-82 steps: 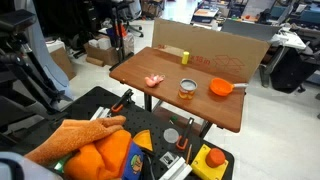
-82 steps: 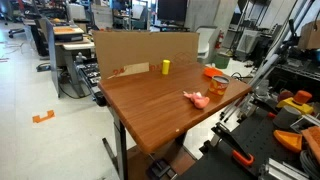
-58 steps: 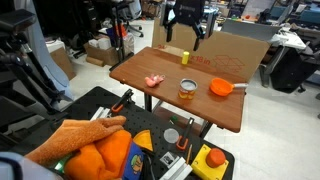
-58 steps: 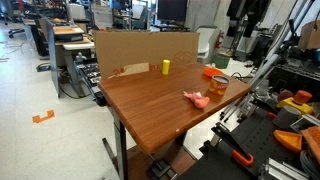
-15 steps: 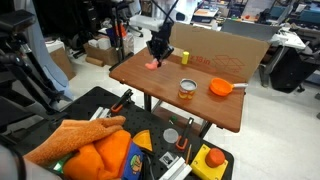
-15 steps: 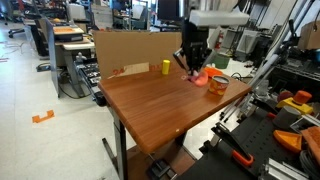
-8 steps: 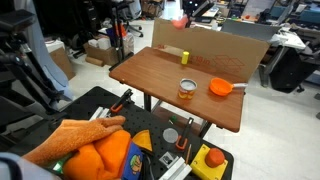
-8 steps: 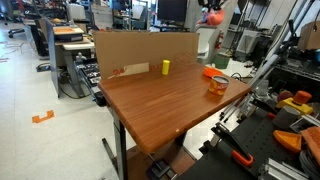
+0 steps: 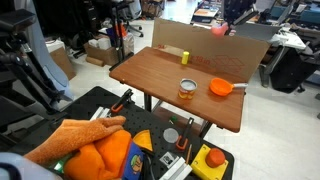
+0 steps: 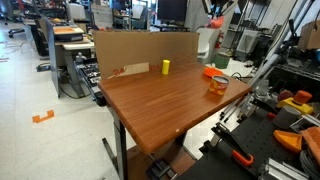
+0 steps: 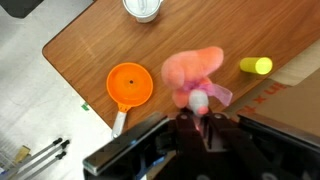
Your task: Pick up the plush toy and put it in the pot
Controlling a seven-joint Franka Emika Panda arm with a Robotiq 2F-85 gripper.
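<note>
The pink plush toy, still high above the cardboard wall, will be released by my gripper inside the orange pot (image 9: 226, 86) (image 11: 126, 92), at a spot that is close to the pot's short handle.
The pink plush toy (image 11: 194, 74) hangs from my gripper (image 11: 196, 116), which is shut on its upper end. In an exterior view the plush toy (image 9: 218, 30) and gripper (image 9: 228, 20) are high in the air above the cardboard wall, well above the table. The small orange pot (image 11: 131, 84) with its short handle stands empty on the wooden table (image 11: 90, 50), off to the left of the toy in the wrist view. The pot (image 9: 221, 88) (image 10: 213, 72) shows in both exterior views near the table's edge. In the other exterior view the gripper (image 10: 215, 10) is at the top edge.
A metal can (image 9: 186, 89) (image 10: 217, 84) (image 11: 142, 8) with an orange label stands close to the pot. A yellow cylinder (image 9: 184, 56) (image 10: 166, 67) (image 11: 255, 66) stands by the cardboard wall (image 9: 215, 48) (image 10: 140, 48) at the table's back. Cardboard boxes lie on the floor, and cloth lies on the black stand by the table.
The gripper took the plush toy off the table, lifted it high, and has since carried it sideways through the air toward the pot's side.
</note>
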